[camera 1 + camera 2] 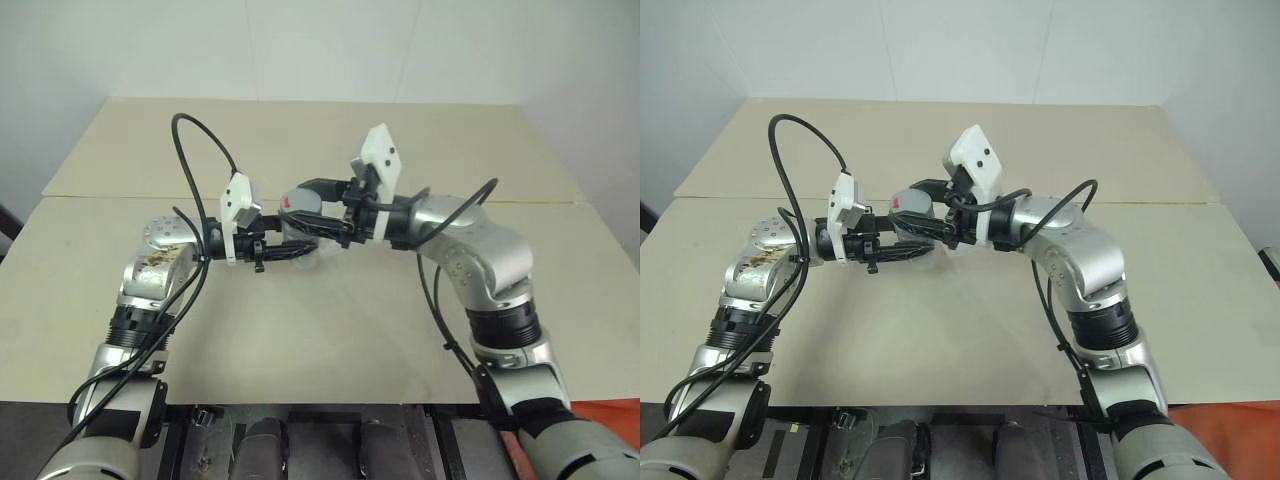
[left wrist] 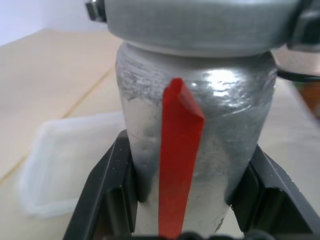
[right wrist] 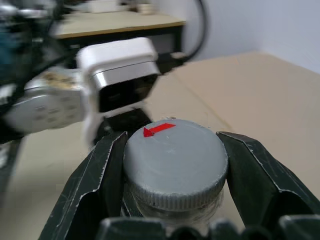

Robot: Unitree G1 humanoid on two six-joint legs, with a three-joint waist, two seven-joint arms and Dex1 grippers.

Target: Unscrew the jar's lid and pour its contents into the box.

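I will release the grey lid with my right gripper on the table [image 1: 446,221] near the seam, just away from the translucent box.
The jar [image 2: 220,110] is a silvery cylinder with a red strip down its side, held upright above the table in front of me. My left gripper [image 2: 190,205] is shut on the jar's body, its black fingers [image 2: 107,200] pressed against both sides. The grey lid [image 3: 175,160] with a small red arrow sits on the jar's top. From the opposite side my right gripper [image 3: 175,175] is shut on the lid, one finger at each edge. Both grippers meet at the jar [image 1: 300,225] over the table's middle. The translucent box [image 2: 65,165] lies on the table just behind and below the jar.
The beige table [image 1: 330,330] has a seam [image 1: 120,197] running across it behind the arms, and a white wall stands beyond. Black cables loop off both wrists. A red object [image 1: 610,410] shows past the table's front right corner.
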